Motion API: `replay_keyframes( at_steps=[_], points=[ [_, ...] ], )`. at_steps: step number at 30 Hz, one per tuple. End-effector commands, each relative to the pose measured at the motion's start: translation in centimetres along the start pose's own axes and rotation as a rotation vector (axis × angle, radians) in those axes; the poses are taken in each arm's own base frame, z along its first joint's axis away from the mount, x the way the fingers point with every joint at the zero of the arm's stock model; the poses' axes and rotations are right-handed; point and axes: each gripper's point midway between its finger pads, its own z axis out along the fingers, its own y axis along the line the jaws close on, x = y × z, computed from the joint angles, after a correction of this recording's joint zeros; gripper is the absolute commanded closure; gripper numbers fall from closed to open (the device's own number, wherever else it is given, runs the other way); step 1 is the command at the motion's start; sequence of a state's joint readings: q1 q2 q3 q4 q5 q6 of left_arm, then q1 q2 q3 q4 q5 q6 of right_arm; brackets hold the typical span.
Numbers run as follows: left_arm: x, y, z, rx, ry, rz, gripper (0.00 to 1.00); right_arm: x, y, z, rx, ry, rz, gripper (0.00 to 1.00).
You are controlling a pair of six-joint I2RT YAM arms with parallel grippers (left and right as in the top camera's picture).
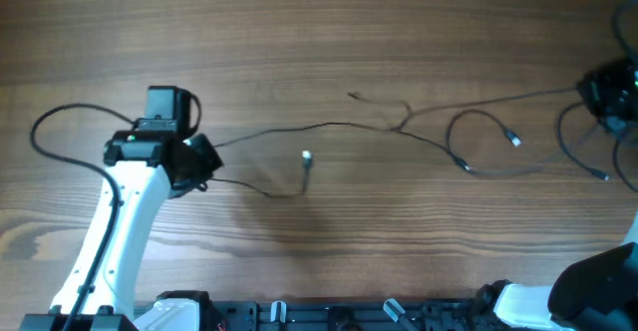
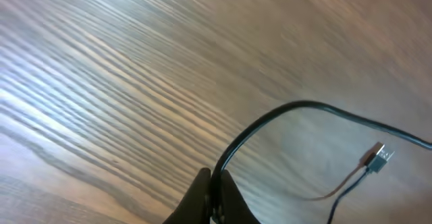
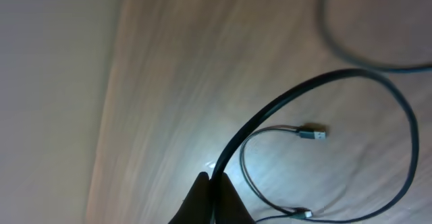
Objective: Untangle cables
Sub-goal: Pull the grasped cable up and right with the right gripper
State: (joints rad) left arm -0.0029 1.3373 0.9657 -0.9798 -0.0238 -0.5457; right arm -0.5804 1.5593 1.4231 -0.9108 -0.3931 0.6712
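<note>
My right gripper is going to let go of the cable on the table (image 1: 588,167) beside the plug that lies closest to that gripper.
Thin black cables (image 1: 329,125) stretch across the wooden table from left to right, and strands cross near the middle (image 1: 401,127). My left gripper (image 1: 202,162) is shut on one cable end; in the left wrist view the jaws (image 2: 214,183) pinch the cable (image 2: 304,104), and a silvery plug (image 2: 381,155) lies beyond. That plug (image 1: 307,157) sits mid-table. My right gripper (image 1: 605,97) at the far right edge is shut on a cable; its jaws (image 3: 214,180) pinch the cable (image 3: 304,89). A loop (image 1: 478,117) with plugs (image 1: 514,140) lies left of it.
The left arm's own thicker black cable (image 1: 60,120) loops at the far left. Another plug (image 3: 312,134) lies on the table near the right gripper. A plug (image 1: 604,176) lies near the right edge. The robot bases (image 1: 329,316) line the front edge.
</note>
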Motion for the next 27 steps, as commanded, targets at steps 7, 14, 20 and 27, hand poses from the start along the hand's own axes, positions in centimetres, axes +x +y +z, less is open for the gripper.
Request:
replay_keyframes(
  at_steps=[7,14,20,27],
  points=[
    [-4.9,6.9,0.0,-0.005,-0.076,-0.414,0.96,-1.5,-2.7,-1.1,0.112,-0.074,-0.03,0.96],
    [-5.9,9.3,-0.3,0.106,-0.05,-0.586,0.96,-0.6,-1.3,-0.8,0.04,-0.024,-0.06,0.96],
    [-5.3,6.0,-0.6,0.231,0.015,-0.536,0.96,3.2,4.7,-0.3,-0.209,0.093,-0.385,0.95],
    [-2.9,0.8,-0.5,0.258,0.061,-0.286,0.96,8.9,8.5,0.8,-0.294,0.17,-0.756,0.96]
  ],
)
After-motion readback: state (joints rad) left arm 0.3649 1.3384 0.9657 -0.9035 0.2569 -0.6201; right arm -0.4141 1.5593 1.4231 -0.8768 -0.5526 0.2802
